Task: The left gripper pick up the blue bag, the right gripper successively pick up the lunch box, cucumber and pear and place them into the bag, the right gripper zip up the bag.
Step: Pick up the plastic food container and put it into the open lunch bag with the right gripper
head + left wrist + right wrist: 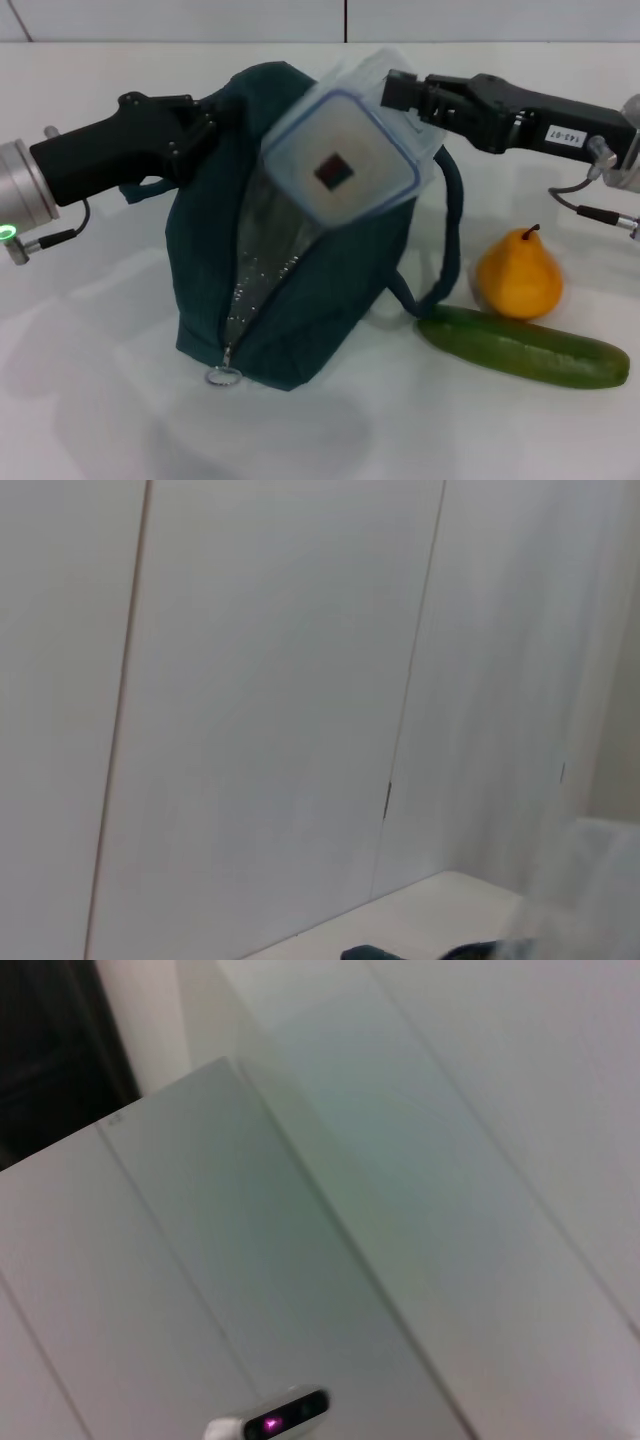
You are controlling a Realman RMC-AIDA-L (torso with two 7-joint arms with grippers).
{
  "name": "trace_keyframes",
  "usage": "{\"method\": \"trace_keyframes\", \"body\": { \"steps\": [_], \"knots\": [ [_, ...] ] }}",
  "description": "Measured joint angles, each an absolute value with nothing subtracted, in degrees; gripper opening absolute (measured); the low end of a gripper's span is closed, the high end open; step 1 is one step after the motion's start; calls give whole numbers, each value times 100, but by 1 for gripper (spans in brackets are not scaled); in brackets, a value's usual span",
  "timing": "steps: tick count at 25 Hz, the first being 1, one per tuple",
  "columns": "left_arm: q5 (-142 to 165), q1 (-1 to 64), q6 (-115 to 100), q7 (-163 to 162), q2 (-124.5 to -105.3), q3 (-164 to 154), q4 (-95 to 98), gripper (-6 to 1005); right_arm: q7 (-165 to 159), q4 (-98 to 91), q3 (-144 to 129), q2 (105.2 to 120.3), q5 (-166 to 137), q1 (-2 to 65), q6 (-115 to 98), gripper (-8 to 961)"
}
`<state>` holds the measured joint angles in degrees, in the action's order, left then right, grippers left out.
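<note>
The robot's right gripper needs to release the lunch box, now tilted over the bag's mouth, inside the far half of the blue bag's opening (292, 171).
The blue bag (300, 300) stands in the middle of the white table, its zip open along the top and its ring pull (223, 377) hanging at the near end. My left gripper (205, 128) is shut on the bag's upper left edge and holds it up. From the right, my right gripper (398, 92) is shut on the far edge of the lunch box (340, 152). The box hangs tilted over the bag's open mouth, its blue-rimmed lid facing the head camera. The pear (518, 272) stands right of the bag, and the cucumber (523, 347) lies just in front of it. A sliver of the bag (380, 952) shows in the left wrist view.
One bag handle (448, 240) loops down on the right side, close to the cucumber's end. White table surface (100, 420) lies in front of and left of the bag. The right wrist view shows only wall panels and a small white device (270, 1422) with a pink light.
</note>
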<state>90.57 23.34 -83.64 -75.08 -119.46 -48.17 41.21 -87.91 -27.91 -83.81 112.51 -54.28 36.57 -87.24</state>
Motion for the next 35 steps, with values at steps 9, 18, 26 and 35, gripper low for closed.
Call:
{"method": "trace_keyframes", "body": {
  "steps": [9, 18, 26, 35],
  "knots": [
    [9053, 2379, -8361, -7479, -11953, -4845, 4044, 43, -9028, -2807, -8385, 11346, -6031, 3927, -8487, 93],
    [9048, 2399, -8397, -7461, -11954, -4860, 3979, 44, -9284, -2838, -8394, 11490, -6770, 4489, -7755, 92],
    [9037, 2472, -8399, -7462, -11962, -4839, 3840, 43, -9225, -3167, -8409, 11534, -7082, 4438, -7442, 92],
    [8913, 2470, -8376, -7367, -11961, -4839, 3803, 43, -8874, -3640, -8372, 11508, -7083, 4104, -7586, 123]
  ]
}}
